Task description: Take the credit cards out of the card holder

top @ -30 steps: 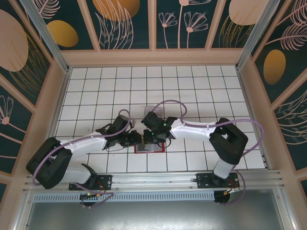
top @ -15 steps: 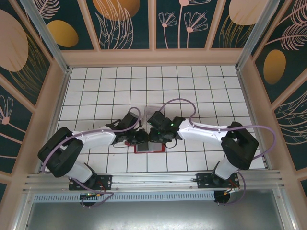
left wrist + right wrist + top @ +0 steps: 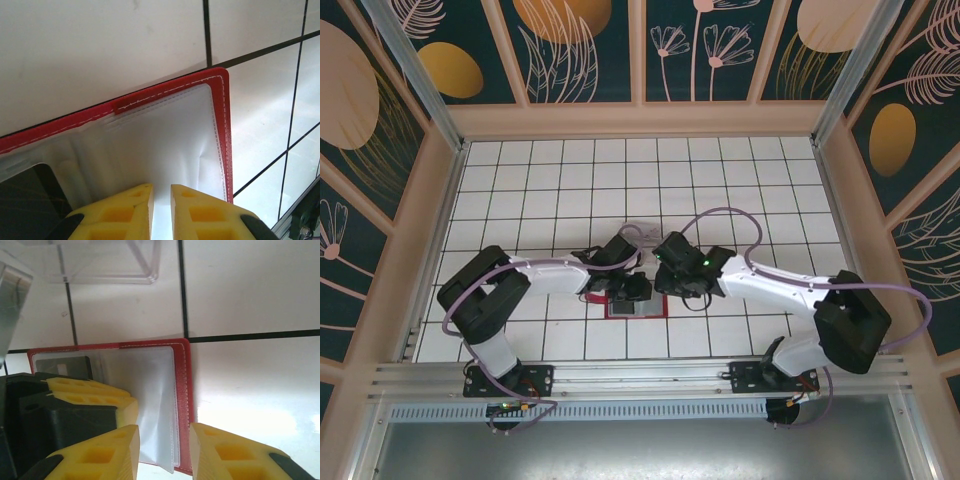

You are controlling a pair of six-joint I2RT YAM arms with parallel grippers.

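Note:
My right gripper will take the card's edge by the card holder's fold (image 3: 90,368) and my left gripper will clear the grey credit card, because the card holder's sleeve below my right gripper is empty.
The red card holder (image 3: 636,308) lies open on the white tiles, its clear sleeves facing up (image 3: 150,400). A grey credit card (image 3: 62,365) shows through a sleeve on the left half. My left gripper (image 3: 161,210) presses down on the sleeves near the holder's red corner (image 3: 222,100), all but shut, with nothing in the narrow slit between its fingers. The right gripper (image 3: 164,452) is open just above the holder's right edge (image 3: 186,405), with that edge and the loose sleeves lying below the gap. From above, both grippers (image 3: 628,288) (image 3: 672,284) meet over the holder.
A clear plastic box (image 3: 105,262) (image 3: 635,232) stands on the tiles just beyond the holder, seen from above behind the grippers. The aluminium rail (image 3: 640,375) with the arm bases runs along the near edge. Purple cables loop above both arms.
Both grippers have shifted to the right over the holder, the arms swinging with them. The right gripper's jaws have opened.

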